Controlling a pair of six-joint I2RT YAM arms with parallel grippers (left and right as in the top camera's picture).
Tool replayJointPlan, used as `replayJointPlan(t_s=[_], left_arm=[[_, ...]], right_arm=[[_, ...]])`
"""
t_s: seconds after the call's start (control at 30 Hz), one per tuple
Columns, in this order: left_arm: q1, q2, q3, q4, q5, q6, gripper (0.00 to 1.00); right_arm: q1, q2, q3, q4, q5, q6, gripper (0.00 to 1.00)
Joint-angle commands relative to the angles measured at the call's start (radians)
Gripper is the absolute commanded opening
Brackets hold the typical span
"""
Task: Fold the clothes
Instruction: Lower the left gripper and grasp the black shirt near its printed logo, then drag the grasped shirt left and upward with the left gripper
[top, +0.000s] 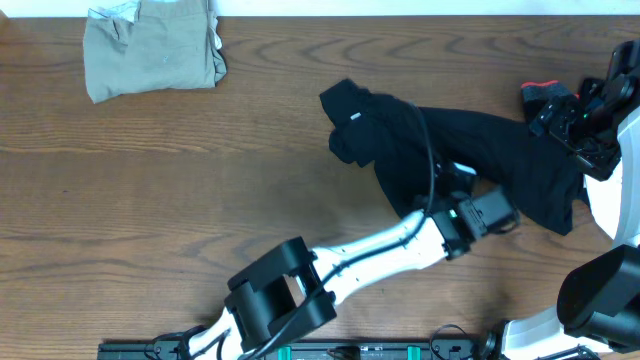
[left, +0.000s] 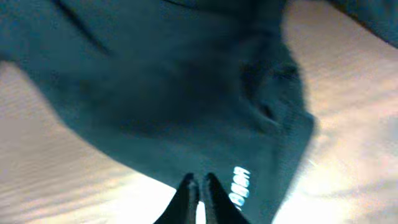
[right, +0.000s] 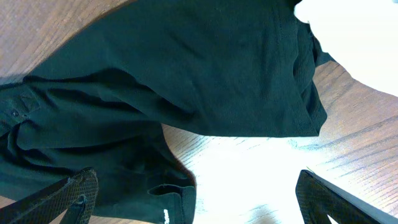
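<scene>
Next, my left gripper lets go of the black garment's hem on bare wood (top: 260, 189), in the space between that arm's elbow and the khaki garment.
The clothes in play are a plain black garment (top: 470, 150), lying crumpled right of the table's middle. In the left wrist view the same black garment (left: 174, 81) fills the frame, with white print (left: 241, 185) near its hem. My left gripper (top: 497, 213) sits at the garment's near edge. The left gripper (left: 199, 182) is shut, its tips pinching the hem. My right gripper (top: 585, 128) hovers over the garment's right end. In its own view the right gripper (right: 199, 199) stands wide open above the fabric (right: 155, 81) and bare wood, holding nothing.
A folded khaki garment (top: 150, 45) lies at the back left. A black piece with red-orange trim (top: 545, 95) lies at the far right beside the right arm. The wooden table (top: 150, 200) is mostly bare on the left half.
</scene>
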Motion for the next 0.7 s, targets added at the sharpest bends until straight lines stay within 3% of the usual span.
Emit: replayJointPlan(t_s=[0.0, 0.67], left_arm=[[0.014, 0.045, 0.002, 0.032, 0.116, -0.003, 0.06], [0.014, 0.15, -0.006, 0.055, 0.268, -0.106, 0.06]], right_arm=[[0.01, 0.003, -0.005, -0.001, 0.004, 0.008, 0.99], [0.009, 0.003, -0.005, 0.004, 0.004, 0.0, 0.99]])
